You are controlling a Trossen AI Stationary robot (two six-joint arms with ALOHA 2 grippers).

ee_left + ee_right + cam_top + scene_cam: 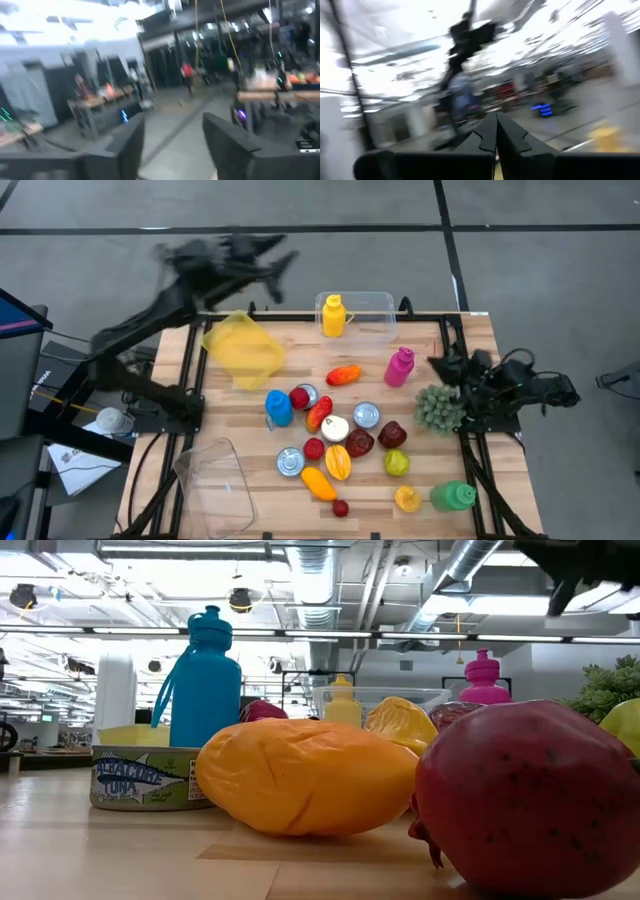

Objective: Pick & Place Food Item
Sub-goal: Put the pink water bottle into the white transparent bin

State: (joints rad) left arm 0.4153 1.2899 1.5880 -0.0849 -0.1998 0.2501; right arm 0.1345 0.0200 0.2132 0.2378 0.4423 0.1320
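Next, my right gripper goes to the pink bottle's cap [406, 354], near the clear tub at the far edge, and closes there.
In the high view, several food items lie in a cluster mid-table: a red-orange pepper [343, 374], a dark red pomegranate [360, 443], an orange mango [318, 483] and a yellow fruit [338, 462]. The low view shows the mango [305, 775] and the pomegranate [530, 795] close up, resting on the wood. My left gripper [272, 268] is raised beyond the table's far left corner, open and holding nothing; its wrist view [172, 145] looks into the room. My right gripper [438, 364] hovers at the table's right edge, shut and empty [496, 131].
A yellow tub [243, 350] lies far left, one clear tub [362, 311] stands at the far edge and another [215, 480] at the near left. Yellow [334, 315], pink [399, 367], blue [278, 407] and green [452, 497] bottles, tuna cans [140, 778] and a green plant [438, 408] surround the food.
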